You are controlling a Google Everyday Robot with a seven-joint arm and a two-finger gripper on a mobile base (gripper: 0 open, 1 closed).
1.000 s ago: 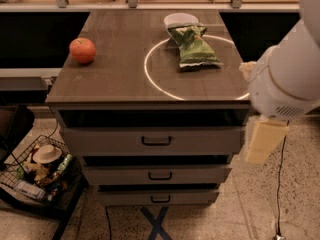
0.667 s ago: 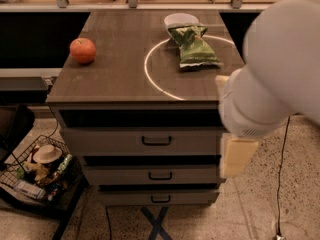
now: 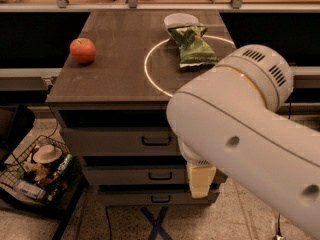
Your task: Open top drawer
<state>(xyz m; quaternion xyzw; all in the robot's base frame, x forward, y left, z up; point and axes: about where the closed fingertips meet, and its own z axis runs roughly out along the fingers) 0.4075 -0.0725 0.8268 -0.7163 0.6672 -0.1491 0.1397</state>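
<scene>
The robot's gripper needs to next move to the black bar handle point(image 3: 161, 143) of the top drawer and close there, because pulling it opens the drawer.
The top drawer point(image 3: 115, 142) is the tallest grey front under the cabinet's brown top, and it stands closed. Its small black bar handle point(image 3: 156, 141) shows at the centre. Two shallower grey drawers point(image 3: 130, 176) sit below it, also closed. My thick white arm point(image 3: 250, 134) crosses the right half of the view and hides the right end of the top drawer. My gripper point(image 3: 200, 180) shows as a cream-coloured piece hanging under the arm, in front of the middle drawer, to the right of and below the top drawer's handle.
On the cabinet top lie a red apple point(image 3: 83, 50), a green chip bag point(image 3: 192, 46) and a white bowl point(image 3: 181, 20), the latter two by a white ring mark. A wire basket point(image 3: 37, 171) of items stands on the floor at the left.
My arm has swung left and closer across the view, now covering the cabinet's right side. The gripper moved left to the middle drawer's front. The drawers have not moved.
</scene>
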